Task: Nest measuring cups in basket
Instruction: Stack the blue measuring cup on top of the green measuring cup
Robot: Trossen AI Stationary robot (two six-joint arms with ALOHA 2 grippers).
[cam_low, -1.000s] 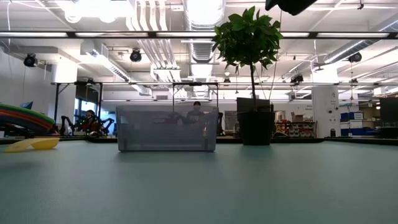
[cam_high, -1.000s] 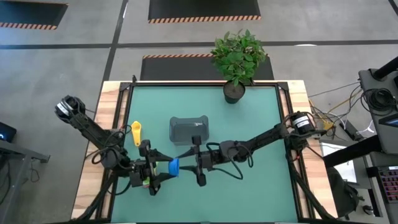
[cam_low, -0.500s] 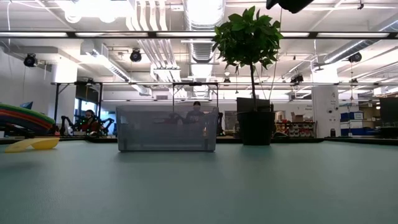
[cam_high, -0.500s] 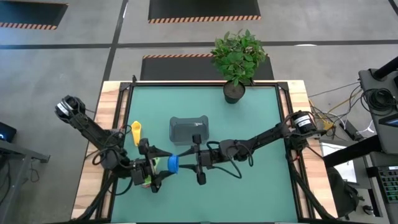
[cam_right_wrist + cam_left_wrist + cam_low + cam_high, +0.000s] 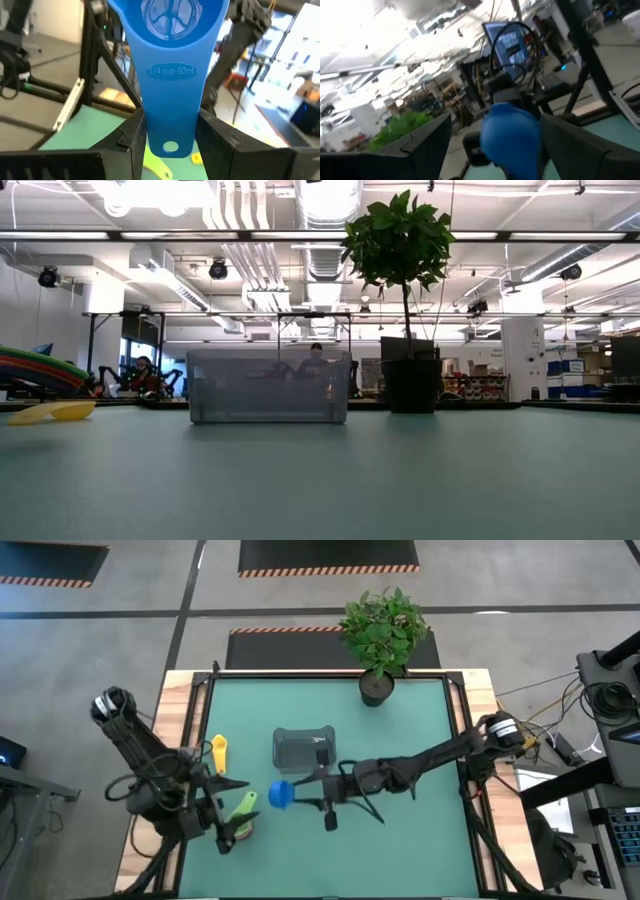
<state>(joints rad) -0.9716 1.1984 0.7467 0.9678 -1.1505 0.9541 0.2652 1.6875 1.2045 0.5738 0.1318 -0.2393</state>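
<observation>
My left gripper should stay open and back away next from the blue measuring cup (image 5: pixel 281 794) (image 5: pixel 510 140), since my right gripper is holding the cup's handle.
The blue measuring cup (image 5: pixel 280 794) hangs in the air in front of the dark grey basket (image 5: pixel 304 748), shut in my right gripper (image 5: pixel 298 796). My left gripper (image 5: pixel 228 812) is open a short way to its left, touching nothing. In the left wrist view the blue cup (image 5: pixel 510 136) shows between and beyond its fingers (image 5: pixel 427 142). A green cup (image 5: pixel 243 807) lies on a stack under the left gripper. A yellow cup (image 5: pixel 219 752) lies left of the basket. The other cups are stacked under the green one, at the low view's left edge. My right gripper holds the blue cup by its handle (image 5: pixel 172 95), pinched between the two fingers (image 5: pixel 132 137) near the free end with the hang hole. The fingers come level from the table's right, along the handle. The bowl (image 5: pixel 172 12) points toward the left arm, and the cup is lifted clear.
A potted plant (image 5: pixel 380 630) in a black pot stands at the far edge of the mat. In the low view the basket (image 5: pixel 268 385), the pot (image 5: pixel 410 375) and the yellow cup (image 5: pixel 50 412) stand on the mat. The near half of the mat (image 5: pixel 400 850) is bare.
My left arm has drawn back toward the table's left edge, away from the blue cup. The cup has stayed in my right gripper and shifted a little toward the basket. The green cup now shows where the left gripper stood.
</observation>
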